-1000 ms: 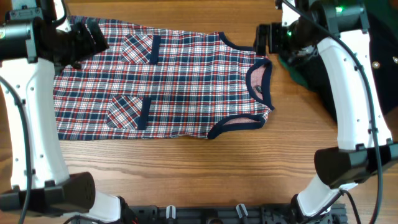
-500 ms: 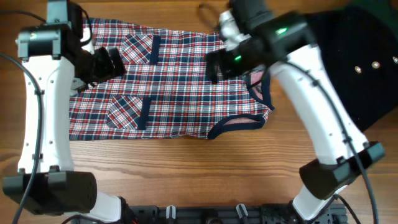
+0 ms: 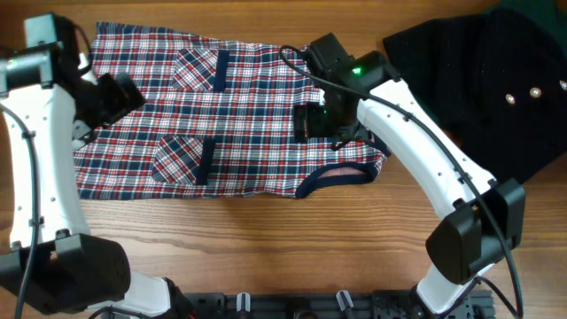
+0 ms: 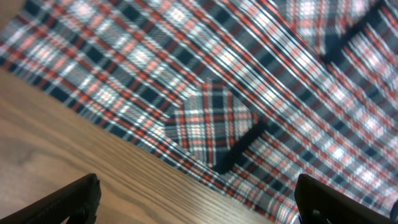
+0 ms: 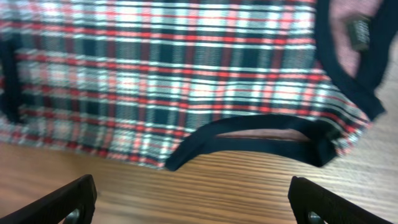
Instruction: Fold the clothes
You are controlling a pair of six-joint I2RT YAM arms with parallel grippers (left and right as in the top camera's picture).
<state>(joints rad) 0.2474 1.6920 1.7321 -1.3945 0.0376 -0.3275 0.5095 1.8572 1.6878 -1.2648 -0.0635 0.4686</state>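
Note:
I will close my right gripper on the near shoulder (image 3: 380,165) (image 5: 349,132) of the plaid garment, between its navy neck trim and its near armhole trim.
The clothes are one sleeveless red, white and navy plaid garment (image 3: 248,115) lying flat on the wooden table, hem to the left and navy-trimmed neck to the right, both patch pockets facing up. My left gripper (image 3: 120,93) hovers open over its left part. In the left wrist view the lower pocket (image 4: 211,124) and the near edge of the cloth lie ahead of that gripper (image 4: 199,205). My right gripper (image 3: 310,121) hangs open over the chest area. The right wrist view shows the near armhole trim (image 5: 249,134) ahead of this gripper (image 5: 199,205). Neither holds anything.
A black garment with small metal studs (image 3: 478,80) lies at the right of the table. Dark green fabric (image 3: 542,12) shows at the top right corner. Bare wood (image 3: 266,239) runs along the near side, in front of the plaid garment.
The right arm swung left from the black garment at the table's right side to above the plaid garment's chest. The left gripper shifted slightly over the hem end. The garment lies as before.

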